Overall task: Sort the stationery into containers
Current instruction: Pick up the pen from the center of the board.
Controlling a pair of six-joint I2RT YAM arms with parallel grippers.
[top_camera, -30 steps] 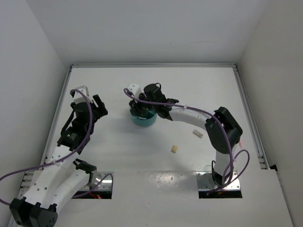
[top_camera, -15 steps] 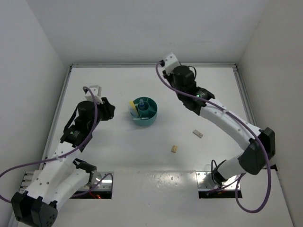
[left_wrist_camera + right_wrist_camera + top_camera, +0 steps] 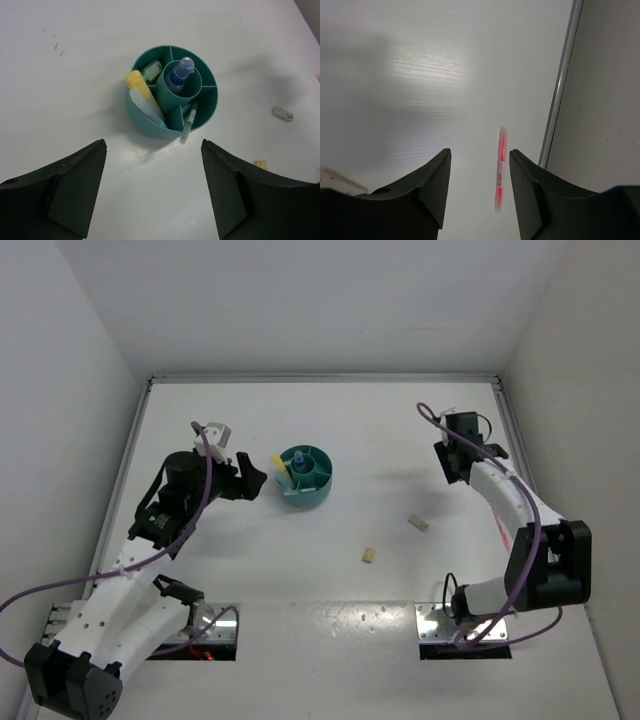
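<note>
The far half of the pink pen [image 3: 498, 519] [image 3: 502, 154] is beside the metal rail. My right gripper needs to close on it between the pen's middle and its far end.
The teal organiser [image 3: 322, 492] [image 3: 150, 125] stands left of the table's middle. It holds a yellow stick [image 3: 136, 82], a mint-green item [image 3: 151, 69], a blue-capped tube [image 3: 182, 70] in the central well, and a thin green pen [image 3: 189, 122] poking over the rim. A beige stick [image 3: 418, 523] [image 3: 282, 114] and a tiny tan block [image 3: 369, 556] [image 3: 260, 164] lie on the table. A pink pen [image 3: 500, 175] lies by the right rail. My left gripper [image 3: 252, 478] [image 3: 154, 143] is open and empty, just left of the organiser. My right gripper [image 3: 448, 468] [image 3: 480, 151] is open and empty above the pink pen.
A metal rail [image 3: 522, 475] [image 3: 561, 100] runs along the table's right edge, with a grey wall [image 3: 605, 90] close behind it. White walls enclose the left and far sides.
My right arm has swung from over the organiser out to the right side of the table. My left gripper has moved right, closer to the organiser.
</note>
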